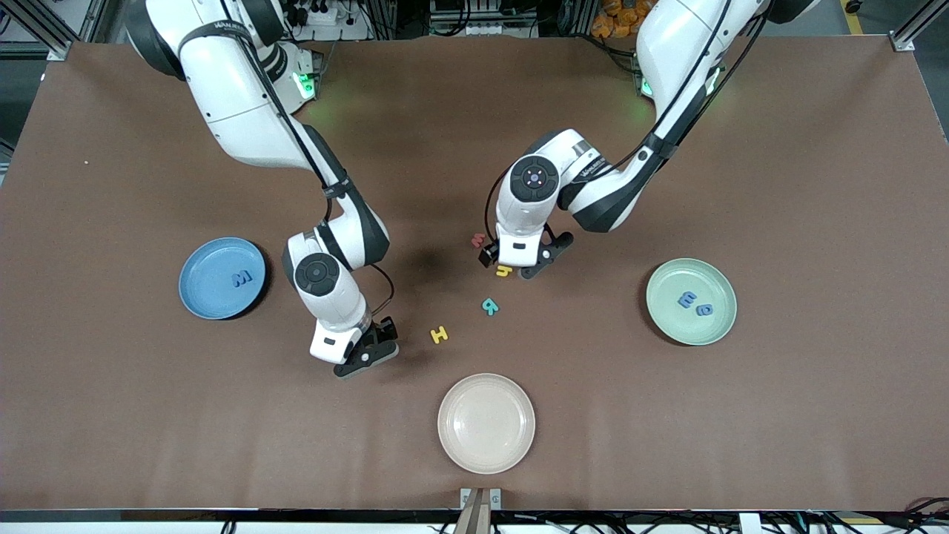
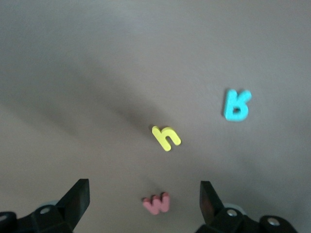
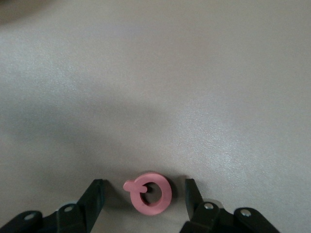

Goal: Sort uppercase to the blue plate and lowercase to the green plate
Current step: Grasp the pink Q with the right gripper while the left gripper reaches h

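This lowercase letter belongs on the green plate. Next, my left gripper closes across the legs of the yellow h [image 1: 504, 271] [image 2: 168, 140].
My right gripper [image 3: 144, 196] is low over the table, open, its fingers [image 3: 95, 196] either side of the red Q [image 3: 149, 194] with a small gap on each side. In the front view this gripper [image 1: 362, 357] hides the Q. My left gripper [image 2: 144, 204] hangs open over the red m [image 2: 156, 203], the yellow h [image 2: 166, 138] and teal R [image 2: 236, 105] close by. The front view shows the left gripper [image 1: 517, 265], red m [image 1: 478, 239], yellow h [image 1: 505, 271], teal R [image 1: 490, 305] and yellow H [image 1: 439, 334]. The blue plate [image 1: 207, 297] holds a blue M [image 1: 241, 279]. The green plate [image 1: 667, 285] holds two blue lowercase letters [image 1: 695, 302].
A cream plate [image 1: 485, 423] with nothing on it lies nearest the front camera, midway between the arms' ends of the brown table. The loose letters lie close together in the middle, between the two grippers.
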